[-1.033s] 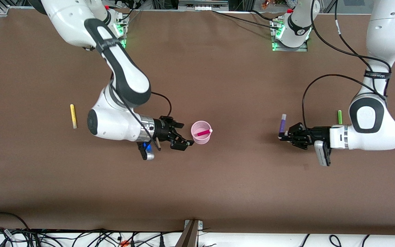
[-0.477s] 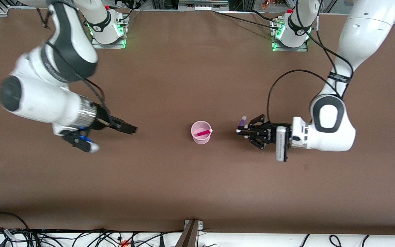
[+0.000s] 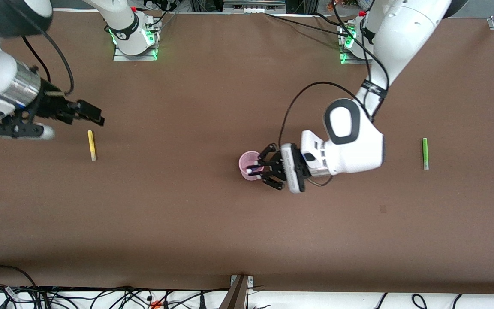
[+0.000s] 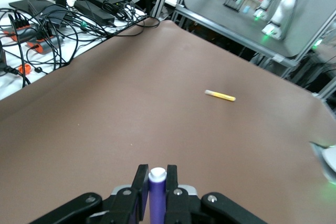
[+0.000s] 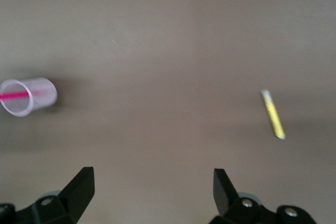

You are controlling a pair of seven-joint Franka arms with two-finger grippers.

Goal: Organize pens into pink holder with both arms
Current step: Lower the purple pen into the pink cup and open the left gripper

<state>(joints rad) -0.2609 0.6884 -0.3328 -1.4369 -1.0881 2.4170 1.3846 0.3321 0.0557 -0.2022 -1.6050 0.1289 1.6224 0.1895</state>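
My left gripper holds the dark purple pen. It will let go of it inside the pink holder (image 3: 248, 165) beside the magenta pen.
My left gripper (image 3: 255, 168) is shut on the dark purple pen (image 4: 156, 195) and holds it over the pink holder (image 3: 243, 159), with the pen's pale tip (image 3: 250, 171) above the rim. The holder (image 5: 31, 98) has the magenta pen (image 5: 14, 96) in it. My right gripper (image 3: 94, 116) is open and empty, over the table just beside the yellow pen (image 3: 91, 145). The yellow pen also shows in the right wrist view (image 5: 273, 120) and the left wrist view (image 4: 220, 96). The green pen (image 3: 424, 153) lies toward the left arm's end of the table.
The two arm bases (image 3: 134, 40) (image 3: 354, 45) with green lights stand along the table's edge farthest from the front camera. Cables (image 3: 101, 298) and a post (image 3: 239, 292) lie off the table's near edge. The brown table (image 3: 230, 236) is otherwise bare.
My left gripper lifted the purple pen and carried it from the left arm's end to over the holder. My right gripper left the holder and moved to beside the yellow pen.
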